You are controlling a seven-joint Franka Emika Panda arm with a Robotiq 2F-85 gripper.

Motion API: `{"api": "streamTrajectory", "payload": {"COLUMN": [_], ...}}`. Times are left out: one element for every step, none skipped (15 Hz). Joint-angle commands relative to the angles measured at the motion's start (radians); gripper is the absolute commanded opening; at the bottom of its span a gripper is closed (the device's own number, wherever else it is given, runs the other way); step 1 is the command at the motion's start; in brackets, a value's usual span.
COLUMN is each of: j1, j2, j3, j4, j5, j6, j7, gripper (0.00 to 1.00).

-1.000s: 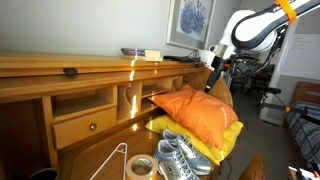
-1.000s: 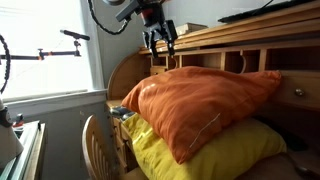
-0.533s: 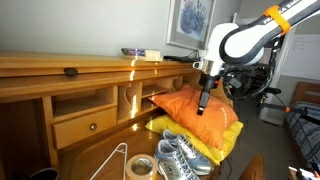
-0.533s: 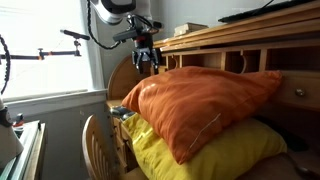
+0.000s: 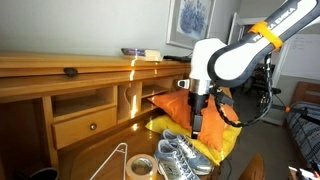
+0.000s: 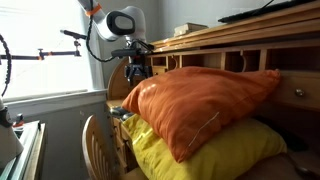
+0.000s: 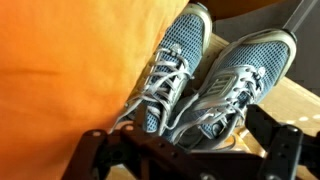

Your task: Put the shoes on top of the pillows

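I should move my gripper to the shoe nearest the pillows next and close it on the edge of that shoe's opening (image 5: 170, 136) (image 7: 150, 118).
The shoes (image 5: 180, 155), a grey-and-white pair with white laces, lie side by side on the wooden desk just in front of the pillows. In the wrist view both shoes (image 7: 205, 85) fill the middle, toes away from me. The orange pillow (image 5: 200, 108) rests on the yellow pillow (image 5: 228, 140); both also show large in an exterior view, the orange pillow (image 6: 200, 100) above the yellow pillow (image 6: 195, 150). My gripper (image 5: 196, 128) hangs open just above the shoes, pointing down, its dark fingers (image 7: 275, 140) on either side of the laces without touching. In an exterior view the gripper (image 6: 137, 70) sits behind the pillows, and the shoes are partly hidden there.
A roll of tape (image 5: 140, 167) and a wire hanger (image 5: 113, 160) lie on the desk beside the shoes. The desk's hutch with drawers (image 5: 85, 125) stands behind. A chair back (image 6: 97, 140) stands near the desk edge.
The arm has swung from above the back of the pillows forward and down, and now hangs over the shoes. The gripper stayed open.
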Motion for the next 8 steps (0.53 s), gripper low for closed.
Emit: {"api": "streamTrajectory", "payload": {"j1": [-0.004,-0.008,-0.014,-0.018,-0.022,-0.026,-0.032,-0.036], "j2": [0.084,0.101,0.121,0.138,0.153,0.168,0.184,0.197], "j3": [0.017,0.02,0.021,0.023,0.026,0.03,0.035,0.038], "j4": [0.044,0.053,0.061,0.066,0.071,0.074,0.076,0.078], "j5": [-0.04,-0.044,-0.042,-0.043,-0.04,-0.035,-0.027,-0.031], "j6": [0.057,0.074,0.103,0.139,0.171,0.203,0.233,0.256], "j7": [-0.029,-0.039,-0.052,-0.066,-0.079,-0.094,-0.102,-0.102], "gripper": [1.0,1.0,1.0,1.0,1.0,1.0,1.0,1.0]}}
